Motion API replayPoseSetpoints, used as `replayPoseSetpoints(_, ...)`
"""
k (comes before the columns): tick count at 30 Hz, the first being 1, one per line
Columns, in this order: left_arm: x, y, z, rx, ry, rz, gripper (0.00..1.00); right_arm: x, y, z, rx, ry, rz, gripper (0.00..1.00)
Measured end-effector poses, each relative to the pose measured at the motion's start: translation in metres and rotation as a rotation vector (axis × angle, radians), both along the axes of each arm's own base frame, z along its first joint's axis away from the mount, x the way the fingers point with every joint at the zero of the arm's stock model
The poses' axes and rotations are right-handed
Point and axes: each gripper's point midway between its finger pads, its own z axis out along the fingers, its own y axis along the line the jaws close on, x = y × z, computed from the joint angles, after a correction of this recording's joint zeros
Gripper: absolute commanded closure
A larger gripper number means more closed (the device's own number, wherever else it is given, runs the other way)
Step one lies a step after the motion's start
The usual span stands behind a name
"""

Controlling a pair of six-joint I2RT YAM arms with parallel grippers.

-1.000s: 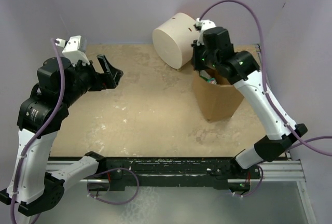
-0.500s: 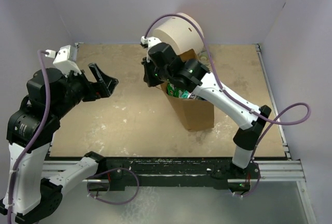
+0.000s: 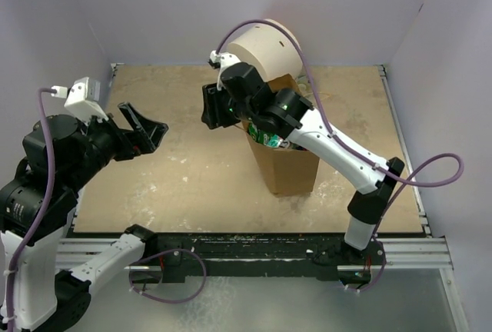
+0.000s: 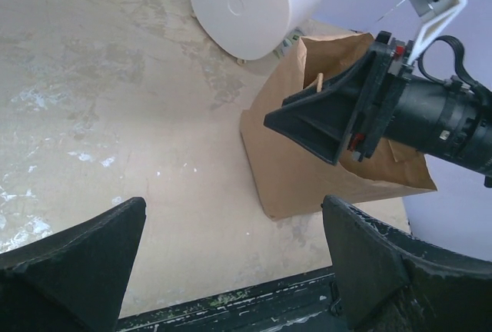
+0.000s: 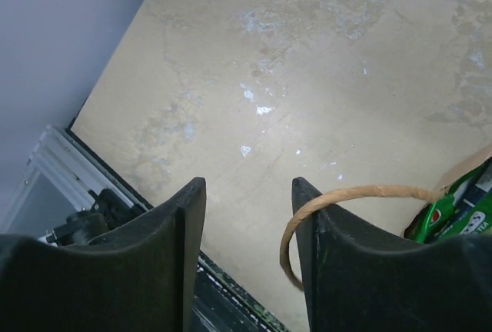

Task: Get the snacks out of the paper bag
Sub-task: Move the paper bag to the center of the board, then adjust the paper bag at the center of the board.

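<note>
Next, the left gripper moves to the brown paper bag's twisted handle [image 3: 237, 125] [image 4: 320, 82], the one beside the right gripper's fingers, and closes there.
The brown paper bag [image 3: 290, 169] stands upright at mid-table, mouth up. Green snacks [image 3: 268, 137] show inside its mouth, and a green packet [image 5: 458, 212] peeks in at the right edge of the right wrist view. My right gripper [image 3: 209, 107] hovers at the bag's upper left rim, open. The bag's twisted handle [image 5: 361, 190] loops loosely against its right finger, not pinched. My left gripper [image 3: 143, 127] hangs wide open and empty over the left of the table, well apart from the paper bag [image 4: 323, 174].
A big white cylinder [image 3: 265, 46] lies on its side right behind the bag, touching or nearly touching it. The black front rail [image 3: 246, 244] runs along the table's near edge. Purple walls close in the back and both sides.
My right gripper dragged the bag by its handle from the right side to mid-table, then opened and let the handle go. My left arm drifted slightly left.
</note>
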Motion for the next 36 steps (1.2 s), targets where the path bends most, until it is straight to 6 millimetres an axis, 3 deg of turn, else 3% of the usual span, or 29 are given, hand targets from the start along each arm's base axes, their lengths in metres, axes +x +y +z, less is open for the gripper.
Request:
replayPoseSetpoints(6, 0.006, -0.009, 0.001, -0.009, 0.017, -0.034, 0.01, -0.011, -0.029, 0.031, 0.028, -0.037, -0.046, 0.15)
replayPoseSetpoints(12, 0.014, -0.026, -0.001, -0.027, 0.041, -0.096, 0.01, -0.018, -0.078, 0.053, -0.015, -0.075, -0.161, 0.00)
replayPoseSetpoints(19, 0.021, -0.055, 0.007, -0.097, 0.041, -0.217, 0.01, -0.027, -0.122, 0.069, -0.037, -0.099, -0.272, 0.00)
replayPoseSetpoints(27, 0.038, -0.107, -0.003, -0.239, 0.111, -0.416, 0.01, -0.047, -0.167, 0.126, 0.167, -0.137, -0.392, 0.00)
replayPoseSetpoints(29, 0.047, -0.118, -0.010, -0.262, 0.144, -0.450, 0.01, -0.057, -0.185, 0.137, 0.227, -0.178, -0.399, 0.00)
replayPoseSetpoints(32, 0.062, -0.133, -0.026, -0.292, 0.206, -0.482, 0.00, -0.071, -0.229, 0.142, 0.306, -0.253, -0.473, 0.00)
replayPoseSetpoints(36, 0.079, -0.149, -0.041, -0.339, 0.261, -0.511, 0.05, -0.077, -0.275, 0.154, 0.357, -0.321, -0.606, 0.00)
